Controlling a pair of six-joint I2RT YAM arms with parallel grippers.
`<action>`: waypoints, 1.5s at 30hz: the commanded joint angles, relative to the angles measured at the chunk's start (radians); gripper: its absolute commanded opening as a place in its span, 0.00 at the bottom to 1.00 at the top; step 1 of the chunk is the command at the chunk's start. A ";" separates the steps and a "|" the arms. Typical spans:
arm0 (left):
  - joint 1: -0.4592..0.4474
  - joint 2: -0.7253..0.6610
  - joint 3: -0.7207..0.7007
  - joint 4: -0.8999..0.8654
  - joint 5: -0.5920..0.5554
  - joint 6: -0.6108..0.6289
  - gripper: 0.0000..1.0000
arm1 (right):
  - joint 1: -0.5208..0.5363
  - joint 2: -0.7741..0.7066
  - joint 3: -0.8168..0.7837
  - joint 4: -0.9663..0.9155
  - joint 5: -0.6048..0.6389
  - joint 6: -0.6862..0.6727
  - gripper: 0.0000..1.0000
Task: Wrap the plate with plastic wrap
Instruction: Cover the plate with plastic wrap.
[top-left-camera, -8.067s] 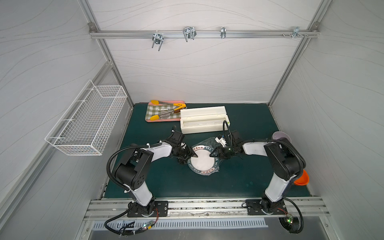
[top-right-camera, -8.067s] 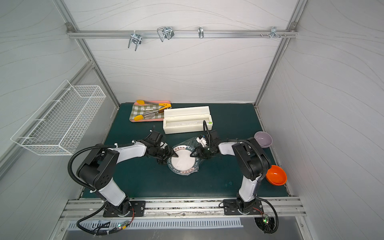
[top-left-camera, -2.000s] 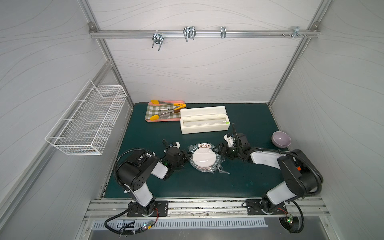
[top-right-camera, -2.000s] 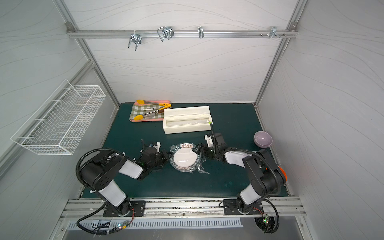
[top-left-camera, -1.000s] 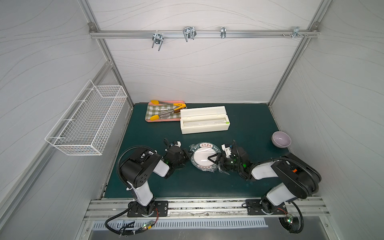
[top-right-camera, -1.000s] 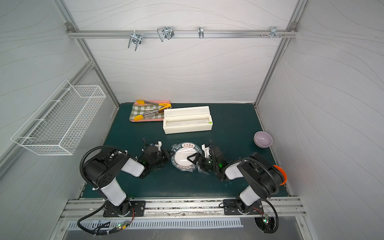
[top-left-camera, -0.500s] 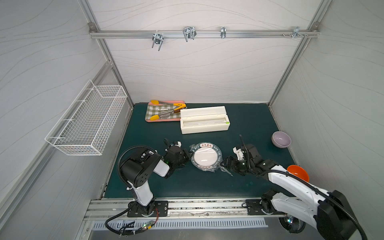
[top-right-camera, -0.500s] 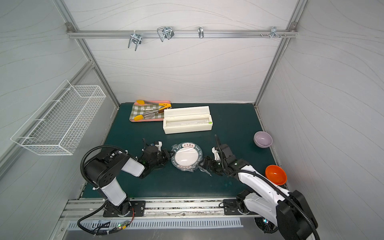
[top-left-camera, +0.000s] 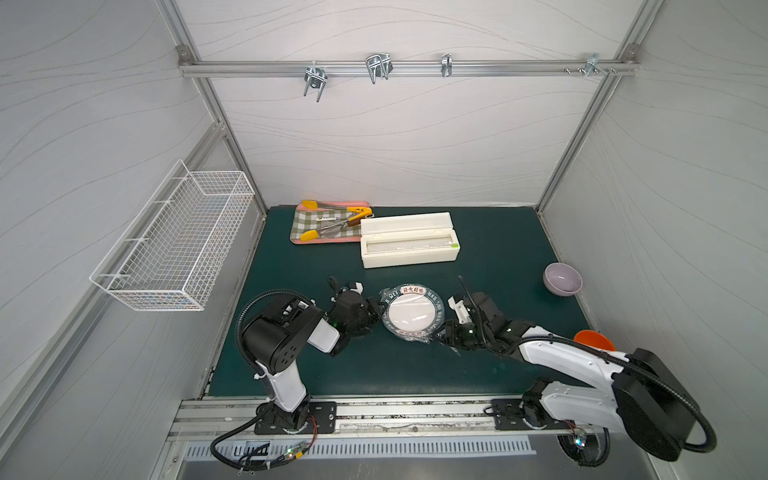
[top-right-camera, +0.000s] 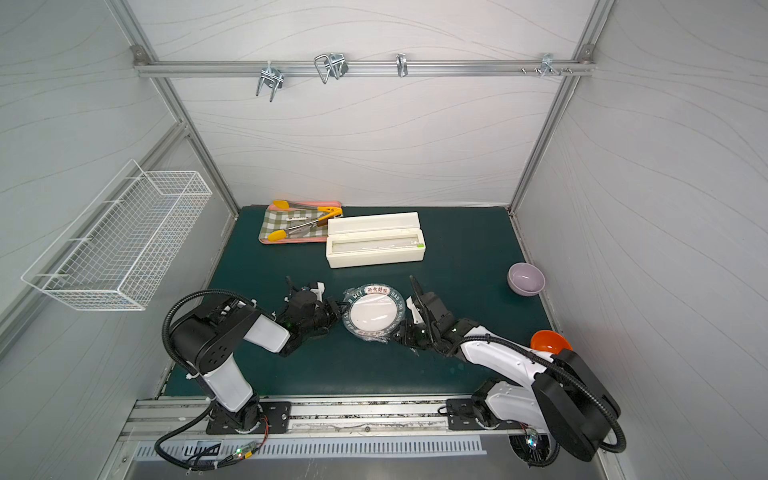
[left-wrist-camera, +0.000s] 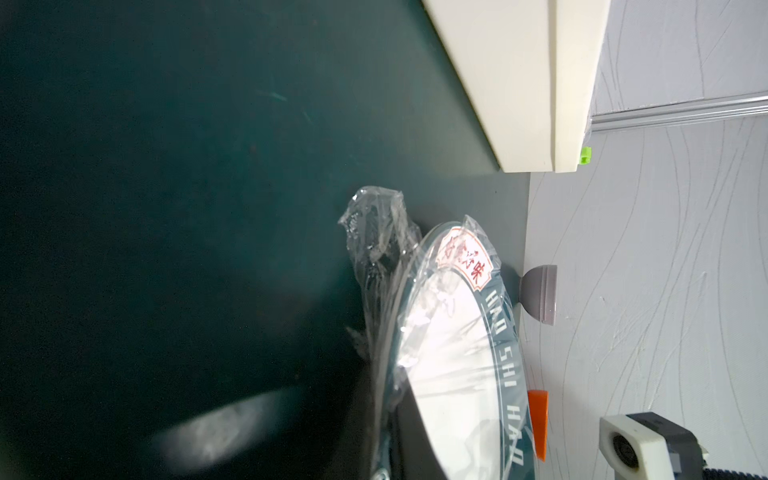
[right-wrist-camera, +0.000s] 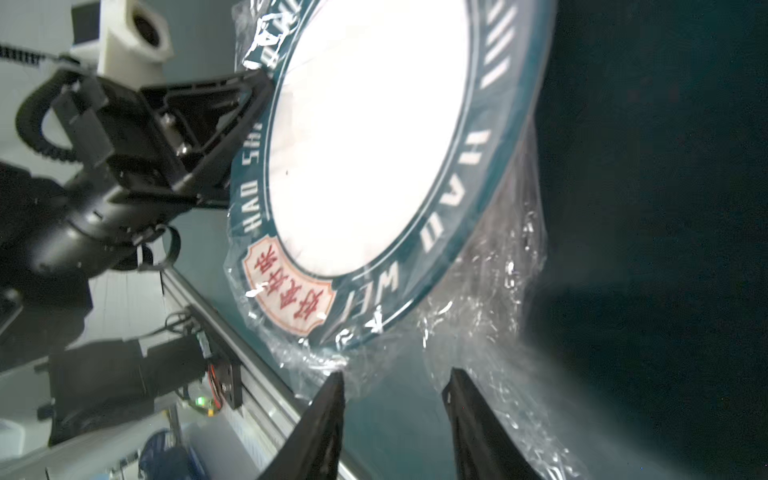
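Note:
The robot's right gripper will push the film's trailing end (right-wrist-camera: 528, 408) in under the plate while the left gripper pins the plate's rim, as loose film bunches past the plate's rim.
The plate (top-left-camera: 413, 311) (top-right-camera: 376, 313), white with a dark green lettered rim, lies mid-mat under crinkly plastic wrap (right-wrist-camera: 490, 291) that bunches around its edge (left-wrist-camera: 376, 232). My left gripper (top-left-camera: 378, 311) (top-right-camera: 338, 311) (left-wrist-camera: 390, 415) is shut on the plate's left rim, film included; its fingers (right-wrist-camera: 245, 99) show pinching the rim in the right wrist view. My right gripper (top-left-camera: 440, 336) (top-right-camera: 399, 334) (right-wrist-camera: 395, 382) is low at the plate's near-right edge. Its jaws stand apart, with loose film draped around the tips.
A long white dispenser box (top-left-camera: 409, 245) lies behind the plate, with a checked tray of tongs (top-left-camera: 328, 222) to its left. A purple bowl (top-left-camera: 562, 279) and an orange bowl (top-left-camera: 592, 338) stand at the right. A wire basket (top-left-camera: 178, 245) hangs on the left wall.
The right arm has swung out towards the near right, keeping its gripper at the plate's near-right edge, and its jaws have narrowed. The left gripper and the plate have stayed put.

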 joint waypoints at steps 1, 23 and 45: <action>0.004 0.014 0.021 0.010 -0.028 -0.013 0.00 | 0.004 -0.052 -0.082 0.123 0.047 -0.025 0.41; -0.010 -0.013 0.018 -0.028 -0.044 -0.007 0.00 | 0.086 0.225 -0.168 0.585 -0.021 -0.011 0.45; -0.010 -0.005 0.029 -0.044 -0.029 0.006 0.00 | 0.072 0.029 -0.050 0.391 -0.064 -0.004 0.33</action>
